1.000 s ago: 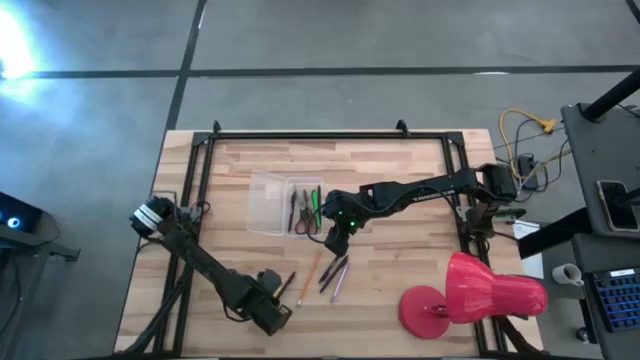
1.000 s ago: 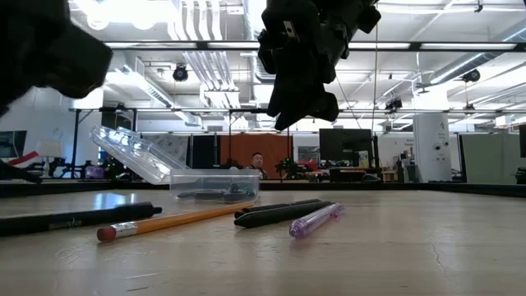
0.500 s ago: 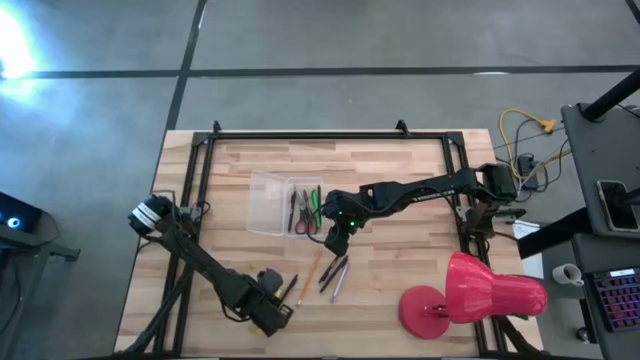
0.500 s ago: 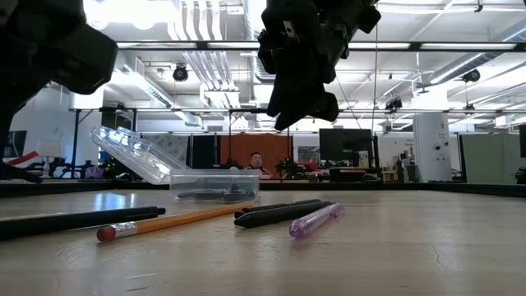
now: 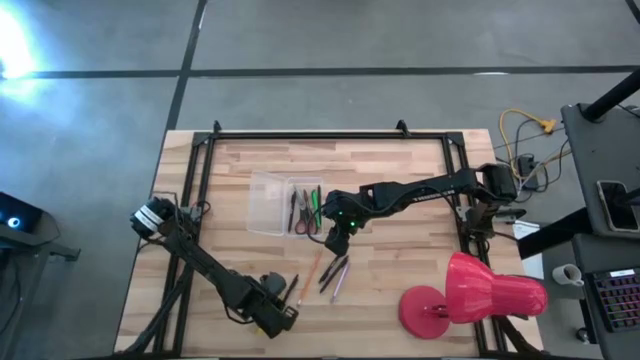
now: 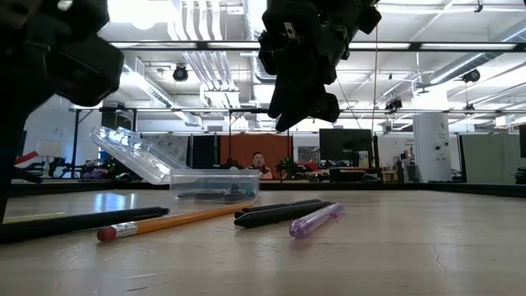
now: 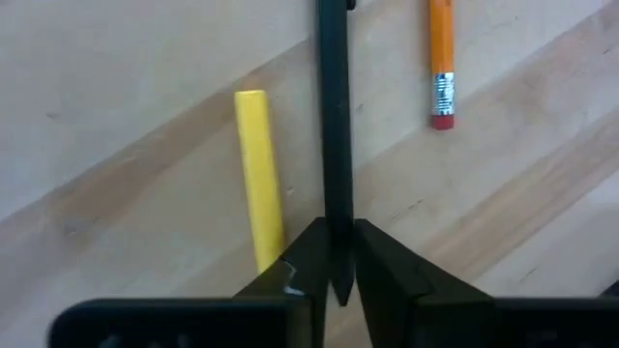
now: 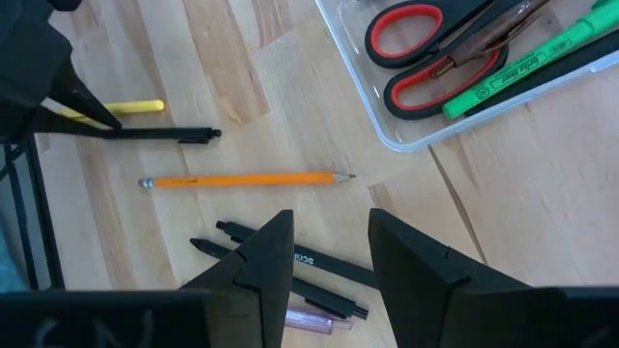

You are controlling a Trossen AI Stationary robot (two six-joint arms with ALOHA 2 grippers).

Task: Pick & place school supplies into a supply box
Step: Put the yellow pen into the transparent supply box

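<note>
The black pen is held just by its tip in my left gripper, with its long body stretching away. The gripper will let it go and take the yellow stick (image 7: 259, 176) beside it first.
My left gripper (image 7: 336, 269) is near the table's near edge (image 5: 283, 301), shut on a black pen (image 7: 334, 116). A yellow stick (image 7: 258, 174) and an orange pencil (image 7: 441, 53) lie on the table beside it. My right gripper (image 8: 330, 253) hangs open above two black pens (image 8: 290, 259) and a purple pen (image 6: 316, 220) that lie flat mid-table (image 5: 335, 238). The clear supply box (image 5: 285, 205) stands just beyond, lid tilted open, holding red-handled scissors (image 8: 416, 43), a green marker (image 8: 527, 63) and dark pens. My left gripper pinches the black pen's near end (image 7: 336, 242) between its two fingers. The fingers come slanting from the table's near-left side and lie along the pen. The pen runs forward out of the fingers, and its far end (image 8: 208, 134) rests on the table.
A big red lamp (image 5: 470, 290) stands at the table's near right corner. Black frame rails (image 5: 200, 160) run along the left, far and right edges. Bare wood lies between the pens and the lamp. A person shows far behind the table (image 6: 259, 162).
My left gripper has moved a little toward the table's right, closing on the black pen's near end, and has come lower. The right arm has kept still.
</note>
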